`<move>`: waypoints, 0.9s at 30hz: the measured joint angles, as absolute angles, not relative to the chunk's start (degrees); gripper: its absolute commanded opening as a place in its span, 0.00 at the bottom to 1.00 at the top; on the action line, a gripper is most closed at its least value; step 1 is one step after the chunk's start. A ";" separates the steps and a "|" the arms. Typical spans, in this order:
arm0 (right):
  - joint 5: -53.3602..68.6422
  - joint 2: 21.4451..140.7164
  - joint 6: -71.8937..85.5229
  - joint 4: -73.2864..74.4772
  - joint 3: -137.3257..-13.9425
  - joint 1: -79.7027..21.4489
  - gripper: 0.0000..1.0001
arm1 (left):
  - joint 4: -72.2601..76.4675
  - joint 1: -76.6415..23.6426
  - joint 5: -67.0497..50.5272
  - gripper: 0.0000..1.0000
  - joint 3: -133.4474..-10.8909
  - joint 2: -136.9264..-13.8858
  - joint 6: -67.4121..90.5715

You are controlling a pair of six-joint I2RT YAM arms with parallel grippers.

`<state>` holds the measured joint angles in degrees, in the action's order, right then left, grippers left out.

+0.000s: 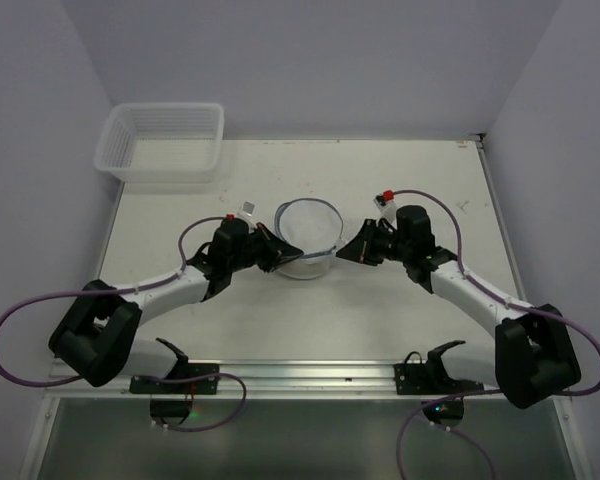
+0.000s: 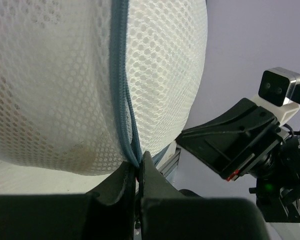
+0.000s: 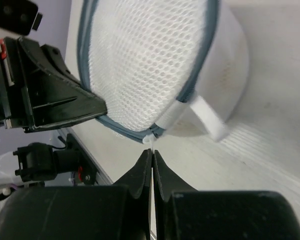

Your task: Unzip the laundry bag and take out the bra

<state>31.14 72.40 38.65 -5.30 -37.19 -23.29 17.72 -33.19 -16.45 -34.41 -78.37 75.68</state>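
Next, I leave the zip pull, as it sits at the end of the zip by the fabric loop, and use my right gripper to take the lid's rim (image 3: 198,65) and fold the lid open.
The laundry bag (image 1: 308,240) is a round white mesh case with a grey-blue zip rim, at the table's middle between both grippers. My left gripper (image 1: 280,250) is shut on the zip rim (image 2: 121,90) at the bag's left edge. In the left wrist view two grey-blue strands run down the mesh (image 2: 50,75) and meet at the closed fingertips (image 2: 149,167). My right gripper (image 3: 152,151) is shut on the small white zip pull (image 3: 150,141) at the bag's (image 3: 145,60) right edge. A white fabric loop (image 3: 207,117) hangs beside the pull. The bra is hidden.
A rectangular white latticed basket (image 1: 165,140) stands at the back left corner. The table's back edge meets the wall behind it. The other arm shows in each wrist view, the right arm (image 2: 240,142) and the left arm (image 3: 45,95), close beside the bag.
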 measured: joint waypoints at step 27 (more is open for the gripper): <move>18.48 61.21 31.38 12.47 -44.23 -21.34 0.67 | 5.43 -23.49 -15.53 0.86 -38.33 -70.43 56.49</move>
